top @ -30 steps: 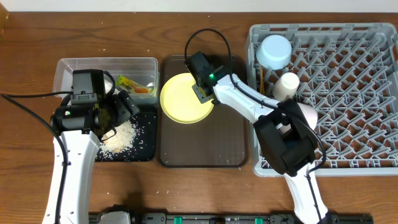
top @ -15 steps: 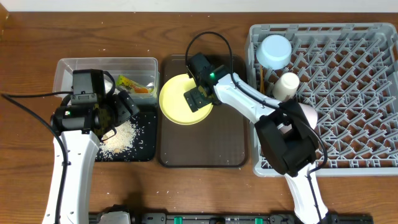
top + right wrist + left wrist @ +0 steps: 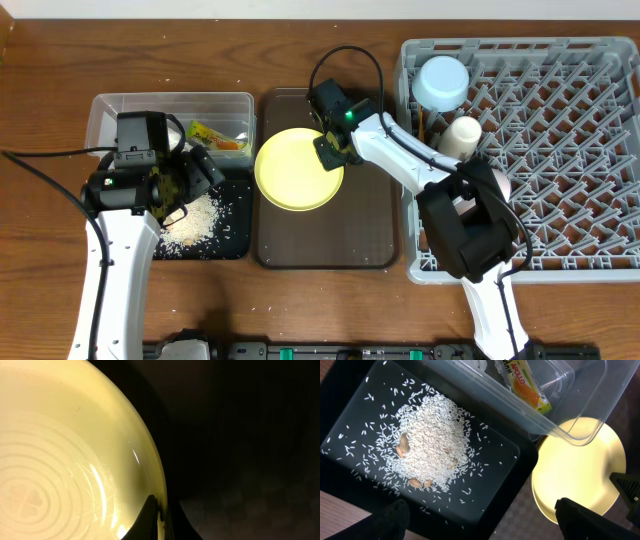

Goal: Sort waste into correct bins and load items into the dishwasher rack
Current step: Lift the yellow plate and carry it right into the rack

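Note:
The robot's right gripper should set the yellow plate down among the grey rack's wires (image 3: 524,106), next to the light-blue bowl and white cup.
My right gripper (image 3: 328,148) is shut on the right rim of the round yellow plate (image 3: 295,170), which hangs over the brown tray (image 3: 370,240); the wrist view shows its fingers (image 3: 161,520) pinching the plate's edge (image 3: 75,460). My left gripper (image 3: 200,172) is open and empty above the black tray (image 3: 238,235), which holds a pile of rice scraps (image 3: 427,440). The clear tub (image 3: 110,110) holds the green-and-orange wrapper (image 3: 220,135) and a bit of white tissue (image 3: 480,364). The grey rack (image 3: 560,150) holds the light-blue bowl (image 3: 442,83), the white cup (image 3: 460,138), the pink-white bowl (image 3: 497,183) and chopsticks (image 3: 422,122).
The brown serving tray lies between the bins and the rack. My right arm stretches from the rack's front left corner across to the plate. Bare wooden table (image 3: 300,300) runs along the front.
My right gripper has shifted the plate slightly down and toward the tray's middle, with its face now flatter to the camera. The left arm has not moved.

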You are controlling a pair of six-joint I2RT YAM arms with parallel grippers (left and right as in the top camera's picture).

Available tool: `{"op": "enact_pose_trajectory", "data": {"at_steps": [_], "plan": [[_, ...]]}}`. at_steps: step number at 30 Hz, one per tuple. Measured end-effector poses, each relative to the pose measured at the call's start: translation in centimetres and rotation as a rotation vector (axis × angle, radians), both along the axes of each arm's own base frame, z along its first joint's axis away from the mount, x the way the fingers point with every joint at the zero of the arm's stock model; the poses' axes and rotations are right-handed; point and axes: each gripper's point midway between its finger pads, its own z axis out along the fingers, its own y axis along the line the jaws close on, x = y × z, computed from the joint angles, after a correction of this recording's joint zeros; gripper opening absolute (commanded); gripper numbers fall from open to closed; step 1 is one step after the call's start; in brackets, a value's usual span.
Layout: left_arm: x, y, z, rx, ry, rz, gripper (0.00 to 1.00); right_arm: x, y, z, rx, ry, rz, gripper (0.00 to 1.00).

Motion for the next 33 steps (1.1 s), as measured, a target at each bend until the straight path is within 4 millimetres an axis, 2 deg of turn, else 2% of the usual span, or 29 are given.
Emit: {"op": "enact_pose_trajectory", "data": {"at_steps": [5, 7, 9, 12, 16, 18, 20, 21, 23, 25, 27, 31, 33], "plan": [[0.0, 0.0, 0.0, 0.000, 0.000, 0.000, 0.96, -0.5, -0.7, 0.5, -0.018, 0.034, -0.006, 0.01], [0.0, 0.0, 0.0, 0.000, 0.000, 0.000, 0.96, -0.7, -1.8, 1.2, -0.067, 0.043, -0.017, 0.01], [0.0, 0.0, 0.0, 0.000, 0.000, 0.000, 0.96, -0.4, -3.4, 3.0, -0.136, 0.020, -0.038, 0.01], [0.0, 0.0, 0.0, 0.000, 0.000, 0.000, 0.96, 1.2, -5.8, 8.7, -0.220, -0.112, -0.081, 0.01], [0.0, 0.0, 0.0, 0.000, 0.000, 0.000, 0.96, 3.1, -9.7, 20.9, -0.281, -0.428, -0.196, 0.01], [0.0, 0.0, 0.0, 0.000, 0.000, 0.000, 0.96, 2.8, -12.7, 27.2, -0.316, -0.584, -0.281, 0.01], [0.0, 0.0, 0.0, 0.000, 0.000, 0.000, 0.96, 1.9, -15.8, 32.2, -0.370, -0.708, -0.365, 0.01], [0.0, 0.0, 0.0, 0.000, 0.000, 0.000, 0.96, 1.4, -17.8, 34.4, -0.415, -0.760, -0.415, 0.01], [0.0, 0.0, 0.0, 0.000, 0.000, 0.000, 0.96, 0.4, -21.2, 36.9, -0.505, -0.811, -0.493, 0.01], [0.0, 0.0, 0.0, 0.000, 0.000, 0.000, 0.96, -0.2, -24.4, 37.9, -0.611, -0.817, -0.557, 0.01], [0.0, 0.0, 0.0, 0.000, 0.000, 0.000, 0.96, -0.5, -26.9, 37.7, -0.702, -0.789, -0.596, 0.01], [0.0, 0.0, 0.0, 0.000, 0.000, 0.000, 0.96, -0.5, -30.9, 35.8, -0.850, -0.690, -0.627, 0.01], [0.0, 0.0, 0.0, 0.000, 0.000, 0.000, 0.96, -0.4, -32.2, 34.7, -0.900, -0.644, -0.627, 0.01]]}}
